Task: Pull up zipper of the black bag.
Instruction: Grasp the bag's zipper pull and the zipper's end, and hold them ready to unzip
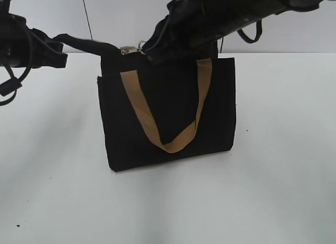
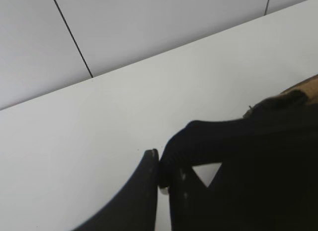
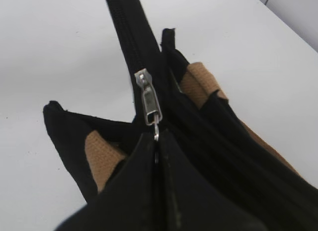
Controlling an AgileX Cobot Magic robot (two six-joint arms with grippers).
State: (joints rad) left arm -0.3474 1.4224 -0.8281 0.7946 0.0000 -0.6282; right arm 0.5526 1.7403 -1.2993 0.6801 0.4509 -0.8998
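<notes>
The zipper pull tab, now at the bag's top, will be let go by my right gripper at the tan handle's top end farther from my left gripper (image 1: 201, 57).
The black bag (image 1: 168, 113) stands upright on the white table with a tan handle (image 1: 157, 134) hanging down its front. My left gripper (image 2: 163, 166) is shut on the black fabric tail at the zipper's left end (image 1: 84, 43) and holds it stretched out to the left. My right gripper (image 3: 156, 141) is shut on the silvery zipper pull tab (image 3: 150, 103), at the bag's top left (image 1: 140, 44). The zipper line (image 3: 130, 37) runs away from the slider toward the left gripper. The bag also shows in the left wrist view (image 2: 268, 161).
The white table (image 1: 273, 191) spreads around the bag, with a pale wall (image 1: 121, 18) behind it. A black cable loop (image 1: 251, 33) hangs under the right arm. A second tan handle (image 3: 102, 159) shows inside the bag's top.
</notes>
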